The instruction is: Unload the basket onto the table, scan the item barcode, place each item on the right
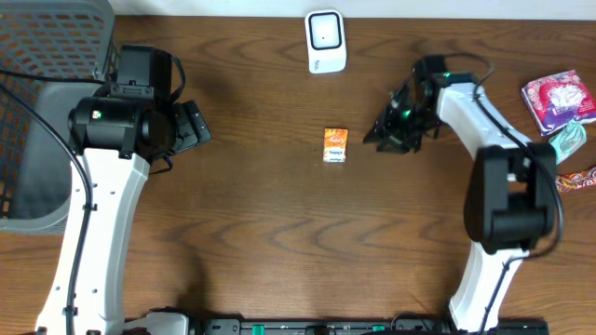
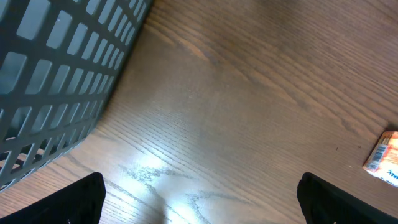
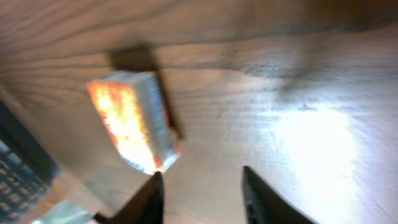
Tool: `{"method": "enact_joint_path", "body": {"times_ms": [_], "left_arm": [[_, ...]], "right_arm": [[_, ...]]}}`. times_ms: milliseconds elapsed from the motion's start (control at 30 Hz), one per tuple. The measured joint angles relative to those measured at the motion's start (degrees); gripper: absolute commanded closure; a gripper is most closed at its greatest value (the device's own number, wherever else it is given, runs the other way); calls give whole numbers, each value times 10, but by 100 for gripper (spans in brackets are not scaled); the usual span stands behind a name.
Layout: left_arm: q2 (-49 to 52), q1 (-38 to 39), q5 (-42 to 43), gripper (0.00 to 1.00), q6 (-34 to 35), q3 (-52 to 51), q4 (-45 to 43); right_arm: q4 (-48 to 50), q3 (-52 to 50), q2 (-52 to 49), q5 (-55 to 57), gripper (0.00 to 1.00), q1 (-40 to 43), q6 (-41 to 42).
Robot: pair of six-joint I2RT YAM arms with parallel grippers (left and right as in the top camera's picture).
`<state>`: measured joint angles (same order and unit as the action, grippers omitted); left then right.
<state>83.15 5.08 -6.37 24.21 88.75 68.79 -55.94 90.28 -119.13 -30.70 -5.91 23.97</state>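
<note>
The orange packet lies beside my right gripper's finger gap; it should open, line up and pinch the packet's near side [image 1: 344, 146] before scanning.
The item is a small orange box [image 1: 335, 145] lying flat near the middle of the table, apart from both grippers. A white barcode scanner [image 1: 326, 41] stands at the back centre. My right gripper [image 1: 389, 132] is a little to the right of the box. In the right wrist view the box [image 3: 134, 121] lies just ahead of the left fingertip, and the right gripper [image 3: 202, 186] is open with only bare wood between its fingers. My left gripper [image 2: 202, 202] hovers wide open over bare table on the left, with the box [image 2: 385, 158] far off to its right.
A grey mesh basket [image 1: 37, 112] fills the left edge of the table, close to the left arm, and shows as a basket wall [image 2: 56, 81] in the left wrist view. Snack packets [image 1: 559, 100] lie at the far right edge.
</note>
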Motion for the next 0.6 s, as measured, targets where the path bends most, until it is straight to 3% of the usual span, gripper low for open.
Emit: {"method": "enact_joint_path", "body": {"times_ms": [200,267,600], "left_arm": [[0,0,0,2,0,0,0],[0,0,0,2,0,0,0],[0,0,0,2,0,0,0]], "right_arm": [[7,19,62,32,59,-31,-2],[17,19,61,42,50,-45,1],[120,-47,28,70,50,-100,44]]}}
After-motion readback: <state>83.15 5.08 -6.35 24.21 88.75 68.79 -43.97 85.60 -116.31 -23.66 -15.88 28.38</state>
